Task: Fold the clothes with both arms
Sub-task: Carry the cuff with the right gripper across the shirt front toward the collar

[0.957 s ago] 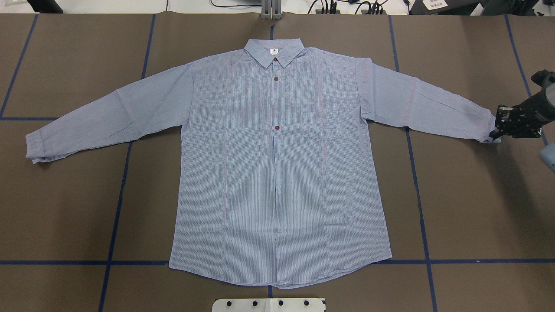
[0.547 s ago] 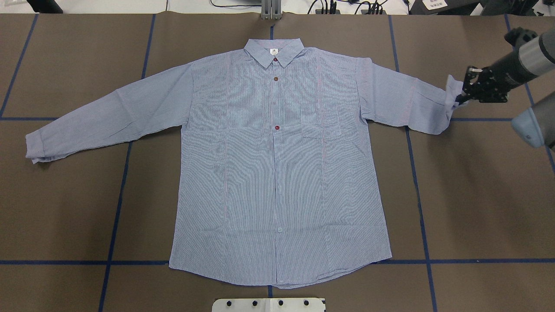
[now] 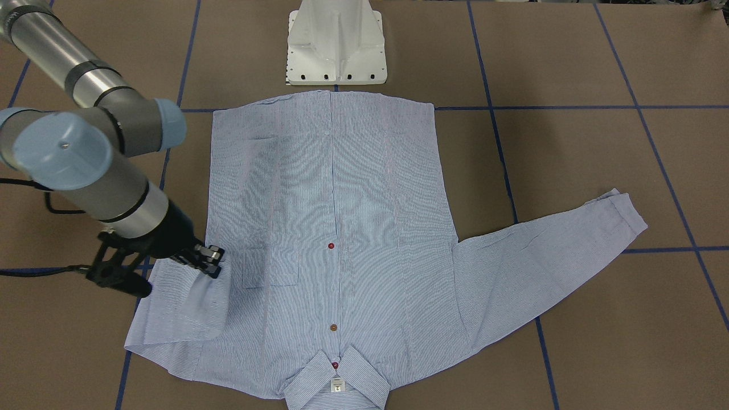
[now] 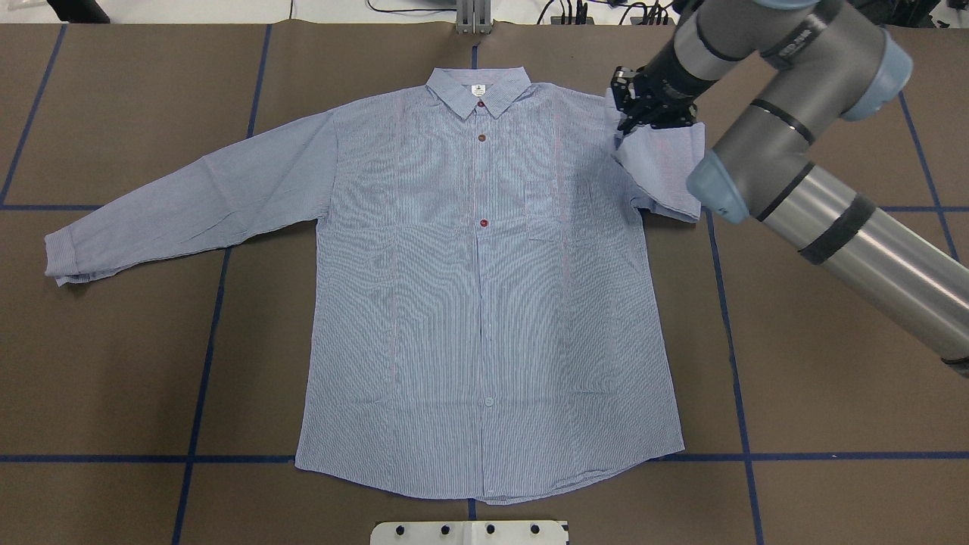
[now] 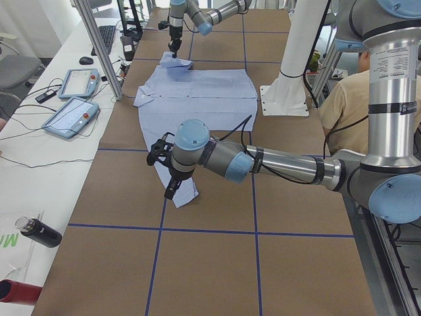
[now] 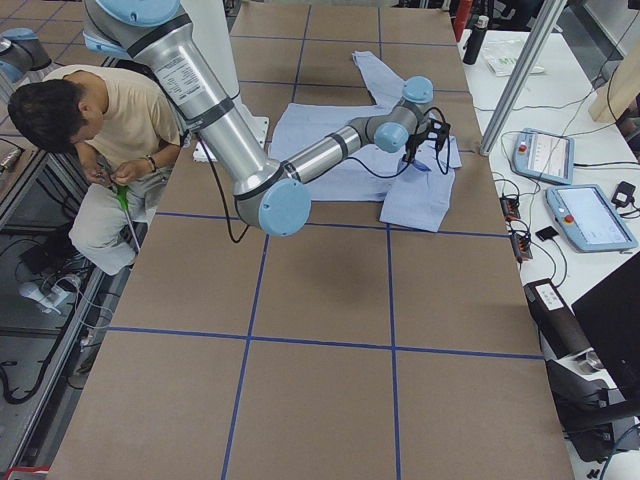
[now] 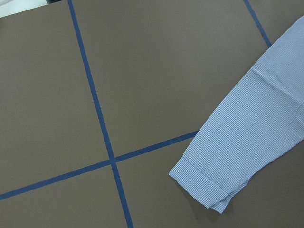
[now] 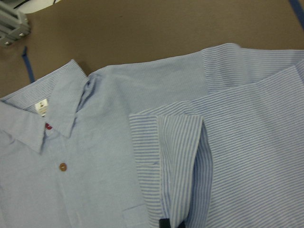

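I need to let go of the cuff with my right gripper on the shirt's chest (image 3: pixel 379 284), just past the row of buttons toward the stretched-out sleeve.
The striped shirt (image 4: pixel 484 303) lies flat and face up on the brown table, collar (image 4: pixel 477 91) at the far side. My right gripper (image 4: pixel 625 127) is shut on the right sleeve's cuff (image 8: pixel 166 156). It holds the cuff just above the right shoulder, so that sleeve (image 4: pixel 666 163) is doubled back on itself. The left sleeve (image 4: pixel 189 197) lies stretched out, and its cuff (image 7: pixel 209 185) rests on the table. Only the exterior left view shows my left gripper (image 5: pixel 170 187), which hovers over that cuff. I cannot tell whether it is open or shut.
The white pedestal base (image 4: pixel 469 532) stands at the near table edge, below the shirt hem. Blue tape lines (image 4: pixel 204 363) cross the table. A person (image 6: pixel 100 130) sits beside the robot. Two pendant tablets (image 5: pixel 69 115) and a bottle (image 5: pixel 39 232) lie on the side bench.
My right gripper has carried the right cuff from the table's far right inward and away from me, up to the shoulder, doubling the sleeve over. The rest of the shirt has not moved.
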